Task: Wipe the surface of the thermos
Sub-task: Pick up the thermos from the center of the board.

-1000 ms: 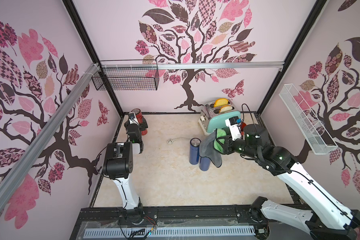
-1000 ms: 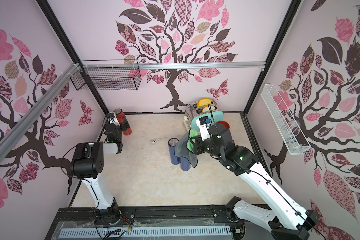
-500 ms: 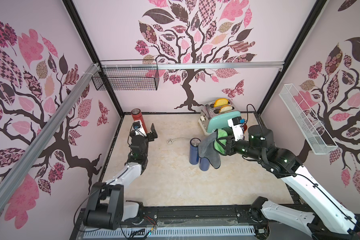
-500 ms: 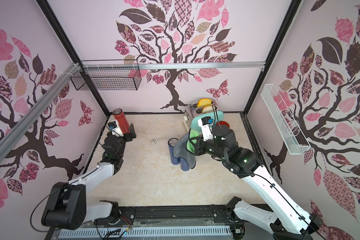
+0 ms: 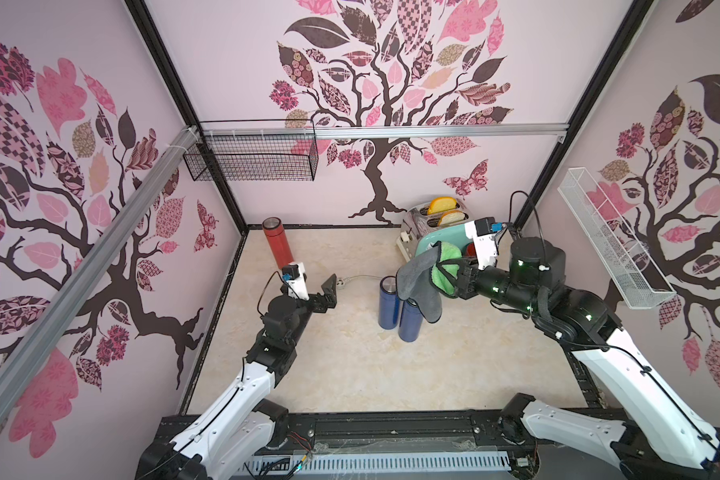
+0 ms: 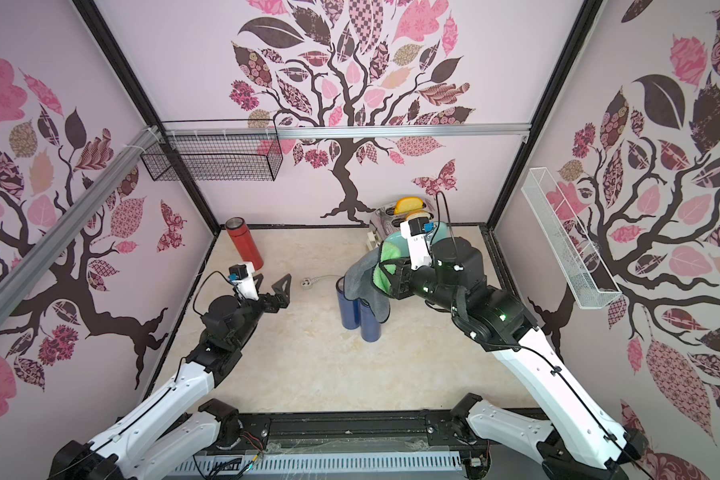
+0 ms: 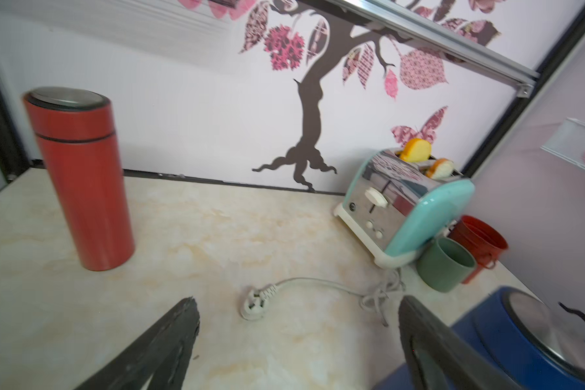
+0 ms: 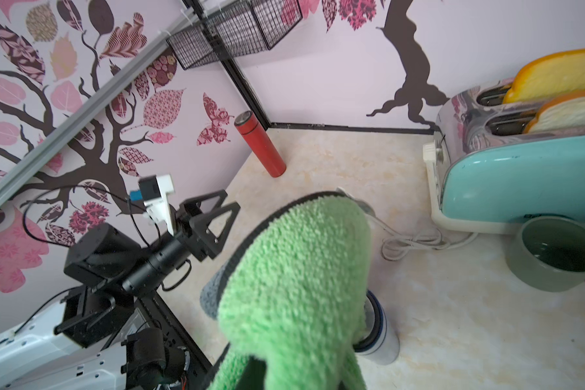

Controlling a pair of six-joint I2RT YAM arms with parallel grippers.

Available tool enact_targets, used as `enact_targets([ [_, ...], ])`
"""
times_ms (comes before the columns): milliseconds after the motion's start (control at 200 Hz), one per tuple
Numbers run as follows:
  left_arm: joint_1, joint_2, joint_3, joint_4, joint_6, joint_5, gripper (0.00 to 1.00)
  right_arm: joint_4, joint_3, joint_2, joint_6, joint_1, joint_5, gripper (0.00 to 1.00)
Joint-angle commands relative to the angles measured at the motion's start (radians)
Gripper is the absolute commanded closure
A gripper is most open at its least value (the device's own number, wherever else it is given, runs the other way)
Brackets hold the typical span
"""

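Note:
The farther blue thermos, the one nearer the white plug, is next. Next, my left gripper closes on the upper body [image 5: 388,298] [image 7: 479,336] just below its lid.
A red thermos [image 5: 279,245] [image 7: 81,182] stands upright near the back left corner. Two blue thermoses [image 5: 388,301] [image 6: 370,324] stand side by side mid-table. My right gripper [image 5: 454,276] is shut on a green and grey cloth [image 5: 420,282] [image 8: 294,287], which hangs over the top of the nearer blue thermos and hides the fingers. My left gripper [image 5: 319,286] [image 7: 298,304] is open and empty, between the red thermos and the blue pair, touching neither. A blue thermos lid [image 7: 537,337] shows beside one finger.
A white plug [image 7: 252,304] and its cord lie on the table ahead of the left gripper. The teal toaster [image 7: 409,202] with bread stands at the back right, with a green mug [image 7: 446,263] and a red mug [image 7: 480,243] beside it. Wire baskets [image 5: 250,156] hang on the walls.
My left arm has swung away from the red thermos in the back left corner and now reaches toward the middle. The right gripper and cloth have risen a little.

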Motion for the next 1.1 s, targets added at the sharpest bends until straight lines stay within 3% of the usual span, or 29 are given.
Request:
enact_targets([
  [0,-0.044,-0.041,-0.046,0.001,0.023,0.003,0.05,-0.033,0.067,0.012,-0.036,-0.005,0.044,1.0],
  [205,-0.116,0.025,-0.056,0.042,0.066,0.166,0.08,-0.025,0.065,0.016,-0.036,-0.006,0.056,1.0],
  [605,-0.283,0.145,0.104,-0.11,0.186,0.138,0.07,-0.039,0.036,-0.013,-0.04,-0.006,0.08,1.0],
  [785,-0.29,0.187,0.154,-0.143,0.177,0.201,0.07,-0.047,0.032,-0.023,-0.041,-0.005,0.086,1.0],
  [915,-0.292,0.194,0.269,-0.311,0.163,0.198,0.07,-0.063,0.043,-0.032,-0.048,-0.005,0.103,1.0],
  [1095,-0.291,0.31,0.576,-0.695,0.101,0.204,0.08,-0.074,0.038,-0.03,-0.047,-0.005,0.106,1.0],
])
